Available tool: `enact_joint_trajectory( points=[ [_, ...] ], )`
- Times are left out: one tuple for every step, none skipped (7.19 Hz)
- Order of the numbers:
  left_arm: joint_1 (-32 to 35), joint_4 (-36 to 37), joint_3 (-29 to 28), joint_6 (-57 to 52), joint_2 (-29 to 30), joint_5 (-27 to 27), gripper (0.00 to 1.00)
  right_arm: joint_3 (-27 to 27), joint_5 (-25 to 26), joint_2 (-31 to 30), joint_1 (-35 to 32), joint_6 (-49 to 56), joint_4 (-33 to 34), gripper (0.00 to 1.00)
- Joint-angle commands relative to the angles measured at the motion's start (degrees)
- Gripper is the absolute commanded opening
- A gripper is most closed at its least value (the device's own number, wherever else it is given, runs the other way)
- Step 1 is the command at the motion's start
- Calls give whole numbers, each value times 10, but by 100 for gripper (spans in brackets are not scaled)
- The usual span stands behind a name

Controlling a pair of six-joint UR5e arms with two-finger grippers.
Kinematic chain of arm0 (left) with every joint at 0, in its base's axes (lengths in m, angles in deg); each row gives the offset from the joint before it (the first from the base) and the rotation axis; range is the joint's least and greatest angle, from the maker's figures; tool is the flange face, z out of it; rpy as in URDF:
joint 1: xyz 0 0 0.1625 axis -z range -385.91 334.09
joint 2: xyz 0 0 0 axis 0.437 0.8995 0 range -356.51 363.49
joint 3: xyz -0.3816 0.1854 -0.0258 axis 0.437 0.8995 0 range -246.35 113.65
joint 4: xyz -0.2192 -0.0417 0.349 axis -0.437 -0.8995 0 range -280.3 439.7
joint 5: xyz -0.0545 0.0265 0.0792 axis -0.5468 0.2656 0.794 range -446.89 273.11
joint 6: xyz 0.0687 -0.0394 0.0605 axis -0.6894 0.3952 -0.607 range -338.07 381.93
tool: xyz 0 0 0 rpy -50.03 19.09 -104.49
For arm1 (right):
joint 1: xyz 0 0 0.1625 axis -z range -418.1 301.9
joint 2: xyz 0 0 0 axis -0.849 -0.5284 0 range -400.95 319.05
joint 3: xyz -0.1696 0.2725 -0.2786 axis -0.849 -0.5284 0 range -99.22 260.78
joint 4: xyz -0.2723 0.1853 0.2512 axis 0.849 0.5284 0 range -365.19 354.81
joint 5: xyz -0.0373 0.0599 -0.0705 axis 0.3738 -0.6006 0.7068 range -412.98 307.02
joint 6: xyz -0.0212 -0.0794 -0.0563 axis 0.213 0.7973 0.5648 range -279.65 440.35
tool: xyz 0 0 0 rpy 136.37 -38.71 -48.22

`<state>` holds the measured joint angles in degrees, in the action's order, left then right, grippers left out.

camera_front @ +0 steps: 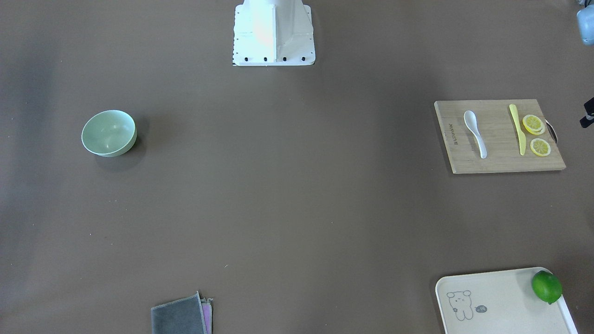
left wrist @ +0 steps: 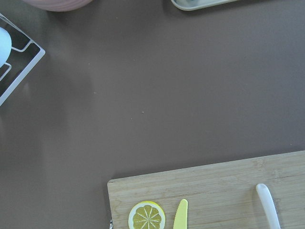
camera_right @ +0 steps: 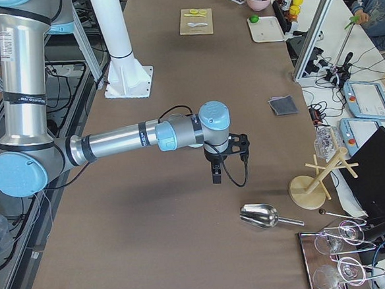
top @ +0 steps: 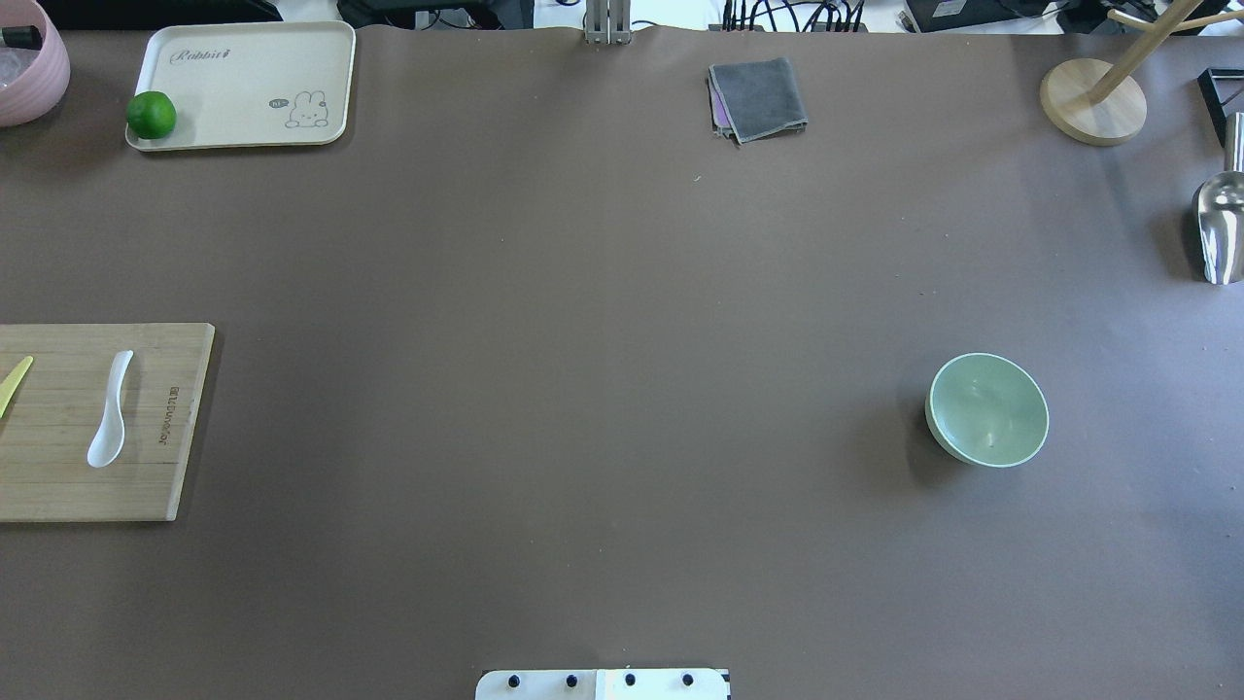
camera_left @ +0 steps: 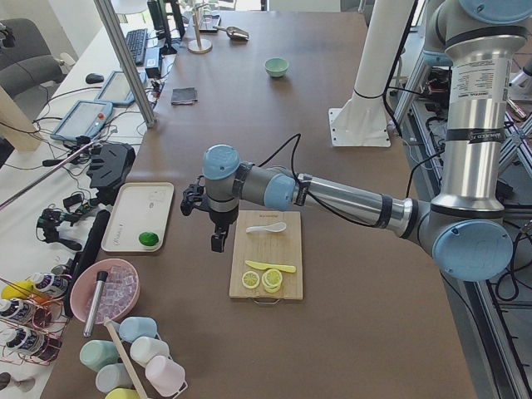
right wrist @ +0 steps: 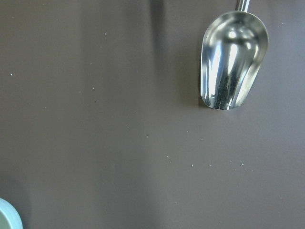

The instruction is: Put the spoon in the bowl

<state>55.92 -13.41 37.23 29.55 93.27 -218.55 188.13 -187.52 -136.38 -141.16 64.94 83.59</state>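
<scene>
Next, my right gripper goes to the mint-green bowl's rim (camera_front: 83,132) (right wrist: 21,224), on the side farthest from the cutting board, and closes there.
The white spoon (camera_front: 475,132) lies flat on a wooden cutting board (camera_front: 499,160), also seen in the overhead view (top: 110,408) and the left wrist view (left wrist: 268,202). The mint-green bowl (camera_front: 109,132) stands upright and empty at the table's other end (top: 988,409); its rim shows in the right wrist view (right wrist: 7,217). My left gripper (camera_left: 218,241) hangs above the table beside the board, apart from the spoon. My right gripper (camera_right: 216,176) hangs above the table near a metal scoop. I cannot tell whether either gripper is open or shut.
A yellow knife (camera_front: 518,129) and lemon slices (camera_front: 533,124) share the board. A cream tray (camera_front: 492,306) holds a lime (camera_front: 546,286). A grey cloth (camera_front: 181,317), a metal scoop (top: 1220,228), a wooden stand (top: 1093,97) and a pink bowl (top: 29,58) sit at the edges.
</scene>
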Motion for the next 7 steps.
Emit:
enact_joint_trajectory(
  points=[
    [-8,-20,9,27,3,0,98,45,-12,3,35,-32,-1,100],
    [-44,-20,12,52,14,3,98,65,-10,7,69,-56,-1,100],
    [-74,-18,10,80,36,7,97,68,-7,27,113,-109,-1,100],
    [-93,-19,12,106,46,7,97,68,-5,35,149,-142,-3,100],
    [-99,-19,11,117,47,7,98,63,10,37,185,-170,-35,99],
    [-103,-18,4,118,47,5,98,60,42,37,228,-230,-75,98],
    [-105,-18,0,118,48,3,98,57,55,38,264,-284,-110,94]
  ],
)
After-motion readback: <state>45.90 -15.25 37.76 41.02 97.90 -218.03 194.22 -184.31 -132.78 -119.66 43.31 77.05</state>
